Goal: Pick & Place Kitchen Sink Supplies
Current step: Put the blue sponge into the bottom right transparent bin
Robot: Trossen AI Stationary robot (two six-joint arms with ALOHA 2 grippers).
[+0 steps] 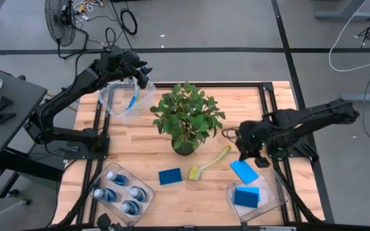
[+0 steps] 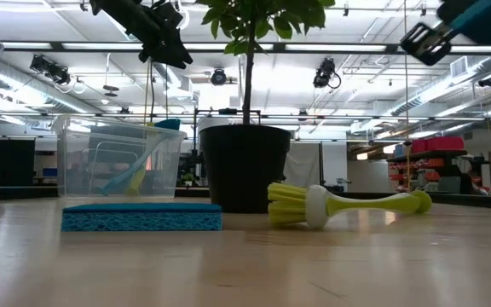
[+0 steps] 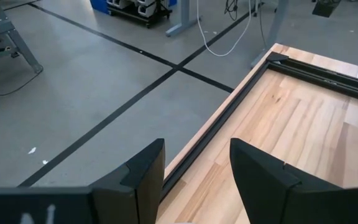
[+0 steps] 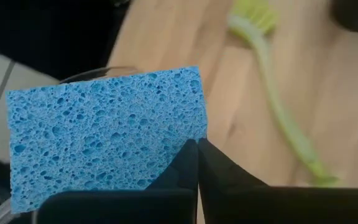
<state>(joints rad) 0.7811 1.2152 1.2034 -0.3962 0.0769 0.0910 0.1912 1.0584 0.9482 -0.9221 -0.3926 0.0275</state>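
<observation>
My right gripper is holding the flat blue sponge. It will let go of it between the bin's other blue sponge and the black rail (image 1: pixel 264 188).
My right gripper (image 1: pixel 252 156) is shut on a flat blue sponge (image 1: pixel 244 171), raised above the table just beyond the near-right clear bin (image 1: pixel 272 204). That bin holds two more blue sponges (image 1: pixel 246 197). A fourth sponge (image 1: pixel 169 176) lies flat on the table. Beside it lies a yellow-green brush (image 1: pixel 209 163), bristle head toward the near edge. My left gripper (image 1: pixel 140 74) is open and empty, high over the far-left bin (image 1: pixel 108 102), where a brush (image 1: pixel 132 99) leans. Several blue bottles (image 1: pixel 122 192) stand in the near-left bin. My right gripper pinches the sponge between its two fingers (image 4: pixel 185 165) at one edge near a corner (image 4: pixel 182 134). The sponge's broad porous face shows in the right wrist view. It is lifted clear of the table, and in the low view it shows high up (image 2: pixel 484 17).
The leafy potted plant (image 1: pixel 186 119) stands mid-table between the arms, its dark pot (image 2: pixel 244 166) just behind the loose sponge (image 2: pixel 141 216) and brush (image 2: pixel 348 205). Black rails frame the table's left, right and far sides. Bare wood shows toward the near middle.
</observation>
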